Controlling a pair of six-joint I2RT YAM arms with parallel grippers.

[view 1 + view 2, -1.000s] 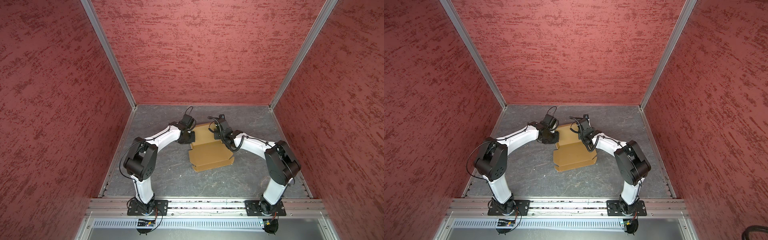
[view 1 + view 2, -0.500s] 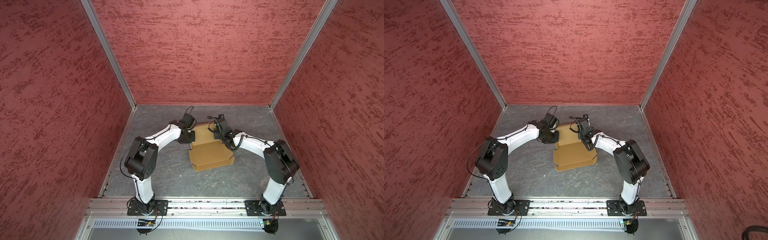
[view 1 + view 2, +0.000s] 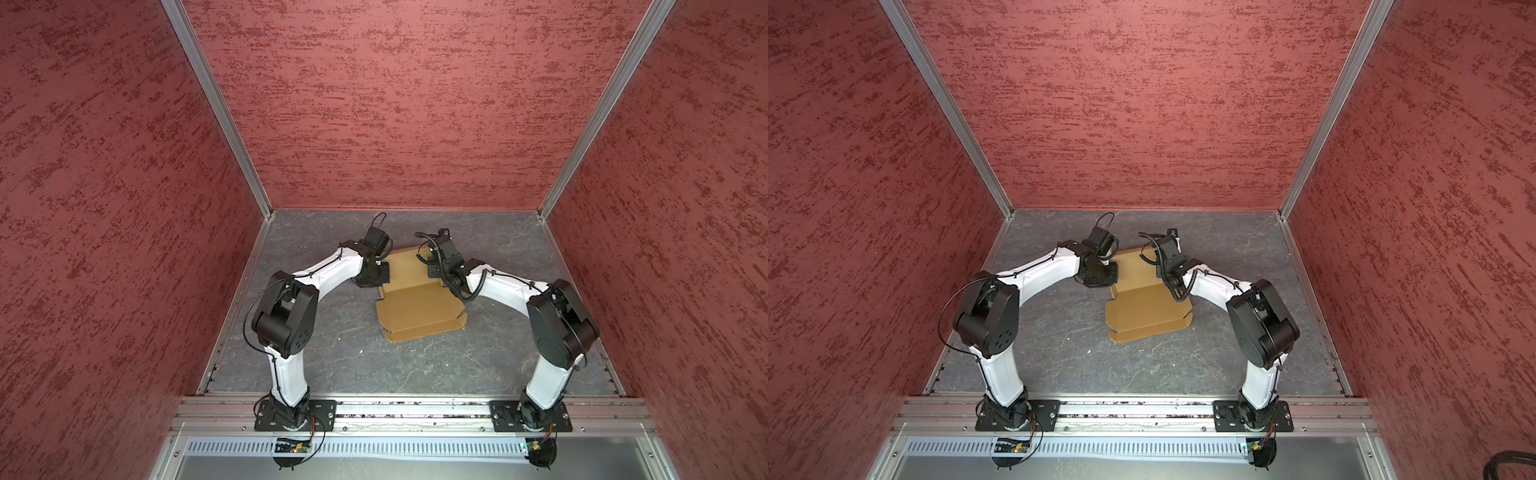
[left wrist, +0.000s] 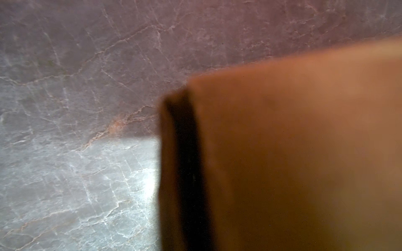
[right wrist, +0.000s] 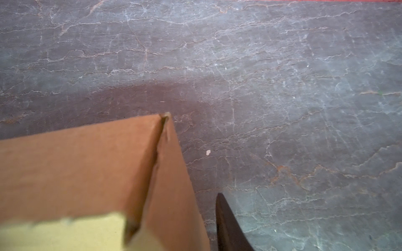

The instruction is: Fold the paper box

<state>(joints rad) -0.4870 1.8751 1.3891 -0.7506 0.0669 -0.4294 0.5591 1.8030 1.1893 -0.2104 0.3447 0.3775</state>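
The paper box lies crooked with its front flap slanting, so my left gripper needs to retake the back corner (image 4: 178,98) and help square the box before folding the front panel.
The paper box (image 3: 419,307) is tan cardboard and lies partly folded on the grey floor in both top views (image 3: 1146,311), with a flat front panel and raised walls at the back. My left gripper (image 3: 379,275) points down at the box's back left corner. In the left wrist view, blurred cardboard (image 4: 293,152) fills the lower right of the frame up close and the gripper is shut on that wall. My right gripper (image 3: 435,272) is at the back right corner. Its one visible finger (image 5: 228,226) stands apart from the upright side wall (image 5: 171,184), so it is open. The other finger is hidden behind the cardboard.
Red textured walls (image 3: 395,104) enclose the grey marbled floor (image 3: 415,365) on three sides. An aluminium rail (image 3: 407,409) with both arm bases runs along the front. Bare floor lies in front of and beside the box.
My right gripper has opened and let go of the box's right wall. The left gripper stays shut, and the box has shifted slightly to the left.
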